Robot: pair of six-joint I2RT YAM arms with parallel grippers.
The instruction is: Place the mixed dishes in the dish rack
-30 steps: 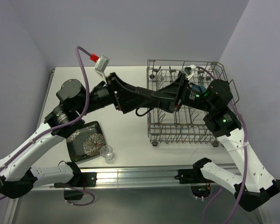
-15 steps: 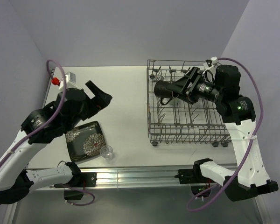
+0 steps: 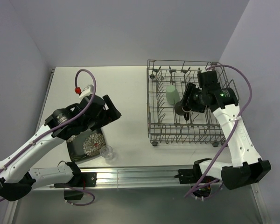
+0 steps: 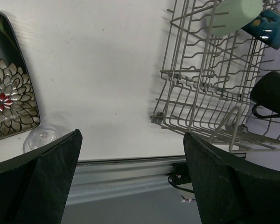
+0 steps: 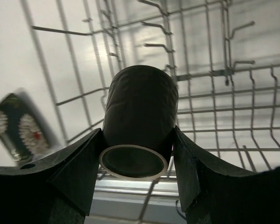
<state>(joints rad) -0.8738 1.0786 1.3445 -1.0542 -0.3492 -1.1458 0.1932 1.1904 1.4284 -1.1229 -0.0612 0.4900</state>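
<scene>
My right gripper is going to release the dark brown mug on the rack's wires [image 3: 175, 117] [image 5: 156, 74], in the spot just in front of the pale green cup.
The grey wire dish rack [image 3: 154, 122] stands on the right of the table. The pale green cup [image 3: 171, 94] lies inside it, and also shows in the left wrist view [image 4: 233, 13]. My right gripper [image 3: 185, 103] is shut on the dark brown handled mug [image 3: 180, 108], holding it on its side over the rack's middle; the mug fills the right wrist view [image 5: 140, 109] between my fingers [image 5: 79, 168]. My left gripper [image 3: 113, 110] is open and empty above the table, left of the rack. The square black floral plate [image 3: 86, 141] and the small clear glass [image 3: 106, 151] sit below it. The dark bowl is out of view.
A teal-blue dish [image 4: 269, 26] rests in the rack beside the green cup. The rack's upright tines [image 5: 233, 70] stand all round the mug. The metal rail [image 3: 130, 176] runs along the table's near edge. Walls close in at the back and both sides.
My left arm drew back from the rack to the table's left, and the pale green cup now lies in the rack. My right gripper brought the mug lower over the rack's middle.
</scene>
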